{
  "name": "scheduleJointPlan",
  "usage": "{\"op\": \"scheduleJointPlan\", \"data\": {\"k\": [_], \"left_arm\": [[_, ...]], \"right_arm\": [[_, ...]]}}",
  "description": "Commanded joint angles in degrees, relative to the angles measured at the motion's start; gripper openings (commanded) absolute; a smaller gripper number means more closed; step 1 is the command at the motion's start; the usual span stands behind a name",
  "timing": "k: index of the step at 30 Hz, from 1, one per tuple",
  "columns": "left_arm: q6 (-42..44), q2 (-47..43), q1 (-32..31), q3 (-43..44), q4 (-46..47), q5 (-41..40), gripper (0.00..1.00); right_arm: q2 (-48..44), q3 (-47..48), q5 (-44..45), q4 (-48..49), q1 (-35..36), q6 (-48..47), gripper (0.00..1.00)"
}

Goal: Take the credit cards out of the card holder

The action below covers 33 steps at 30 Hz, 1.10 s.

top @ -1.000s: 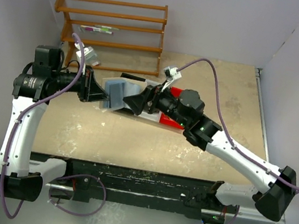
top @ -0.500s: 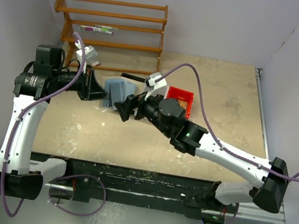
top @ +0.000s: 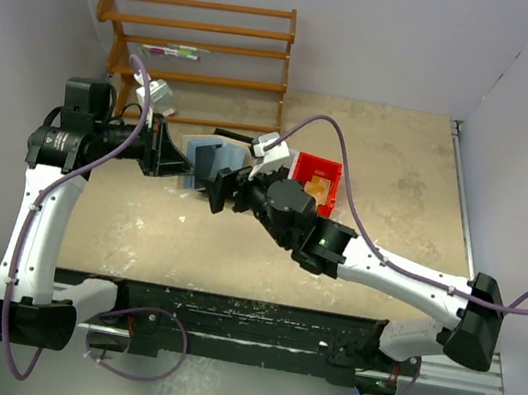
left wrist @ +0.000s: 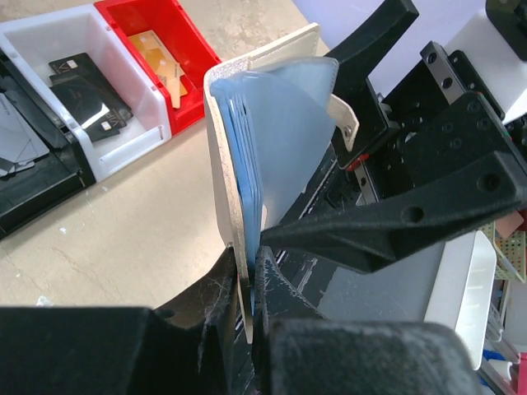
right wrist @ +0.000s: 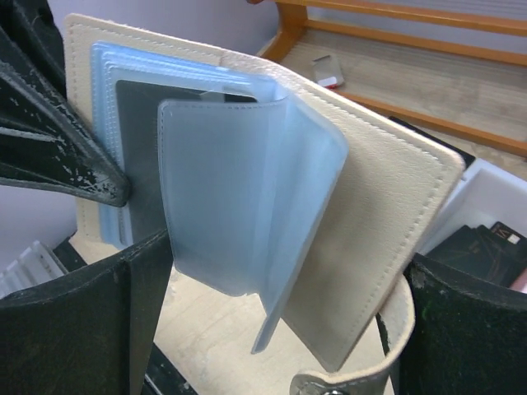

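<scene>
A loose blue sleeve is folded over the grey credit card, so the robot's right gripper should move that sleeve away and pinch the card's free edge [right wrist: 239, 98] before pulling.
The card holder [top: 204, 160] is tan outside with bluish clear sleeves, and hangs open above the table. My left gripper [top: 168, 151] is shut on its one edge; in the left wrist view [left wrist: 249, 276] the tan cover [left wrist: 217, 164] and the blue sleeves [left wrist: 284, 132] stand up from the jaws. My right gripper [top: 220, 190] is open, its wide-apart jaws on either side of the holder [right wrist: 387, 206] without gripping it. The sleeves [right wrist: 230, 181] fan out. A grey credit card [right wrist: 138, 164] shows inside one sleeve. The snap strap [right wrist: 362, 380] hangs low.
A red bin [top: 315, 181] with tan pieces sits right of the holder, beside a white bin [left wrist: 74, 99] holding flat black items and a black tray [left wrist: 25, 181]. A wooden rack [top: 203, 45] stands at the back left with a marker on it.
My right arm has swung left and nearer, uncovering the red bin. Its gripper now sits below and right of the holder. The left arm has held still.
</scene>
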Motion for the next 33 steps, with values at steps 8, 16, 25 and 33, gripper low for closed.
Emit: {"op": "scheduleJointPlan", "data": {"k": [8,16,25,33], "left_arm": [[-1.66,-0.05,0.16,2.82,1.49,6.72,0.0],[-1.8,0.42,0.21,3.32,1.29,13.19,0.0],[-1.12,1.36,0.17,2.85,0.47,13.91,0.0],[1.29,2.01,0.17,2.85,-1.78,5.36,0.0]], "right_arm": [[-8.57,-2.54,10.58,-2.74,-1.29,-1.82,0.92],[-16.7,-5.06,-7.42,-8.38,-10.83,-0.21,0.85],[-19.62,6.5,-33.8,-17.66,-16.13,2.92,0.78],[-11.32,14.33,-49.23,-9.08,-16.14,12.6,0.68]]}}
